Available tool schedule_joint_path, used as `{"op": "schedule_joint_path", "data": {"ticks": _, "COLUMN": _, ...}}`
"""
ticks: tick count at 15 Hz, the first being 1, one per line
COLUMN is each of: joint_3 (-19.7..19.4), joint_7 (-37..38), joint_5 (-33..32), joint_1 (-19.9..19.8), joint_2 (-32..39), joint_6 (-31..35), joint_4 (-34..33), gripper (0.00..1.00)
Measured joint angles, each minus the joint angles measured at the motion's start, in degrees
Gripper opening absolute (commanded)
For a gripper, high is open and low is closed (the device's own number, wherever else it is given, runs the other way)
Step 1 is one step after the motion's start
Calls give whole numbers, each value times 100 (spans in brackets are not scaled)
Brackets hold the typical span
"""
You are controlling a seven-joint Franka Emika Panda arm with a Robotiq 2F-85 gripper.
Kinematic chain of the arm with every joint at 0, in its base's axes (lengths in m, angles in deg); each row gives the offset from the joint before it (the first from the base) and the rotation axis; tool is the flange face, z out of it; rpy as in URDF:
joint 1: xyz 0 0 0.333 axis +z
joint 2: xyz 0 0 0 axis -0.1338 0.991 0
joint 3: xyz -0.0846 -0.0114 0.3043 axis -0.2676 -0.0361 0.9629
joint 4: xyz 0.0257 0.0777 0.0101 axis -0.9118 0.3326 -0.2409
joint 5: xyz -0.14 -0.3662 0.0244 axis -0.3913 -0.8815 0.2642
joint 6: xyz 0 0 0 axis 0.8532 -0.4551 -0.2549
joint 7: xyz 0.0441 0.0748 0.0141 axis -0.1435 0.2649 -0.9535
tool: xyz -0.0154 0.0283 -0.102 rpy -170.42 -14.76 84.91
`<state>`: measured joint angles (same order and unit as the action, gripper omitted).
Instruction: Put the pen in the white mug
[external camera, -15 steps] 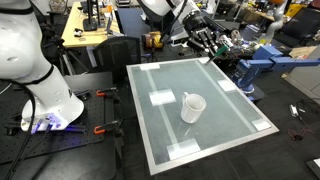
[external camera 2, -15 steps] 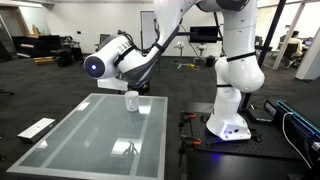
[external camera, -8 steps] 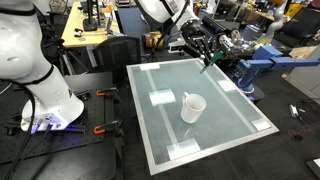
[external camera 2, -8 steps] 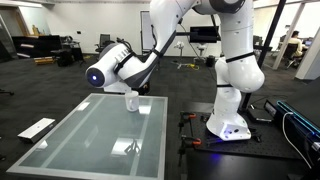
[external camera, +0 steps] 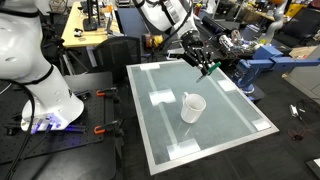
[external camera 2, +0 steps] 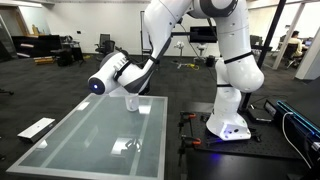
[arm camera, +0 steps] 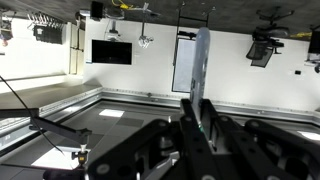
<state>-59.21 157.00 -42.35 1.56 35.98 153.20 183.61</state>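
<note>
My gripper needs to release the greenish pen inside the white mug (external camera: 189,100), so that it leans on the mug's rim facing the white robot base.
The white mug (external camera: 192,107) stands near the middle of the glass table (external camera: 235,118), tilted in this view with its opening facing up and right. It also shows in an exterior view (external camera 2: 131,102) just below the arm. My gripper (external camera: 203,63) hangs over the table's far end, above and beyond the mug. It is shut on the greenish pen (external camera: 207,69), which sticks out from the fingertips. In the wrist view the pen (arm camera: 201,58) stands as a blurred stick between the dark fingers (arm camera: 190,118). The mug is out of that view.
Flat white tape squares (external camera: 160,98) lie on the glass, with others near the corners (external camera: 185,150). A blue stand (external camera: 256,66) and cluttered benches sit beyond the far edge. The white robot base (external camera: 42,75) stands beside the table.
My gripper has come down and forward over the table's far end toward the mug, still shut on the pen. The mug has not moved.
</note>
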Motion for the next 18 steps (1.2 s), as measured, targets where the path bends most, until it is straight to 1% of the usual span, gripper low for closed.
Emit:
{"op": "schedule_joint_path", "data": {"ticks": 6, "joint_3": -10, "joint_7": -102, "joint_5": 78, "joint_1": -146, "joint_2": 331, "joint_6": -62, "joint_4": -103, "gripper": 4}}
{"op": "schedule_joint_path", "data": {"ticks": 9, "joint_3": -12, "joint_7": -100, "joint_5": 219, "joint_1": -218, "joint_2": 493, "joint_6": -62, "joint_4": -217, "gripper": 4}}
{"op": "schedule_joint_path", "data": {"ticks": 13, "joint_3": -12, "joint_7": -98, "joint_5": 386, "joint_1": -281, "joint_2": 665, "joint_6": -51, "joint_4": -360, "gripper": 4}}
{"op": "schedule_joint_path", "data": {"ticks": 18, "joint_3": -12, "joint_7": -98, "joint_5": 417, "joint_1": -321, "joint_2": 879, "joint_6": 46, "joint_4": -503, "gripper": 4}}
